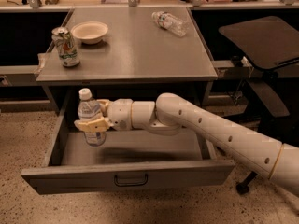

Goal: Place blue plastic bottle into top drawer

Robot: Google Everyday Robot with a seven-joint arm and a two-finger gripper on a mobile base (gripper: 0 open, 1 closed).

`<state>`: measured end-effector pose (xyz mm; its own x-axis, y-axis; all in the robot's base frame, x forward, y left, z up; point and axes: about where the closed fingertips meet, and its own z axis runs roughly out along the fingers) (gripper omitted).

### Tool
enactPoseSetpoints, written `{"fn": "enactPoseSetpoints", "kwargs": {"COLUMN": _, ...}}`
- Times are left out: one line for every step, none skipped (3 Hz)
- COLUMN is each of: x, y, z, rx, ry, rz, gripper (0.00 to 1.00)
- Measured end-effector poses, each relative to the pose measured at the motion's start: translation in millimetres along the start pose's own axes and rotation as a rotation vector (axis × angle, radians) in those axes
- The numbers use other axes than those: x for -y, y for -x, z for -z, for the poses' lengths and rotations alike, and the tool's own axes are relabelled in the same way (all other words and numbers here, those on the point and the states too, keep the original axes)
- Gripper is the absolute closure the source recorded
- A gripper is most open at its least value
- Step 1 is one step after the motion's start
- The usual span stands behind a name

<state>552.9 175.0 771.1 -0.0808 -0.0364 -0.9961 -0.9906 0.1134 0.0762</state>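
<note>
My gripper will set the plastic bottle with the white cap down on the drawer's bottom between the drawer's loop handle and the table (114,137), and it will let go of it there.
The plastic bottle (90,117) is clear with a white cap and stands upright in my gripper (93,124), which is shut around its middle. I hold it over the left part of the open top drawer (126,177), its base low inside the drawer and just above the drawer floor. The drawer is a wide shallow grey metal one pulled out from under the table, with a small dark loop handle (131,179) on its front panel. My white arm (210,129) reaches in from the right.
On the grey table (135,50) stand a soda can (66,46) and a white bowl (89,31) at the left, and a smaller clear bottle (170,23) lies at the back right. A dark chair (261,45) stands to the right.
</note>
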Motion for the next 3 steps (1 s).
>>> {"fn": "enactPoseSetpoints", "kwargs": {"x": 0, "y": -5, "z": 2, "rx": -0.035, "ry": -0.018, "rz": 0.022, "gripper": 1.0}}
{"fn": "enactPoseSetpoints", "kwargs": {"x": 13, "y": -21, "z": 16, "rx": -0.14, "ry": -0.108, "rz": 0.112, "gripper": 1.0}}
{"fn": "enactPoseSetpoints", "kwargs": {"x": 27, "y": -36, "z": 27, "rx": -0.177, "ry": -0.129, "rz": 0.196, "gripper": 1.0}}
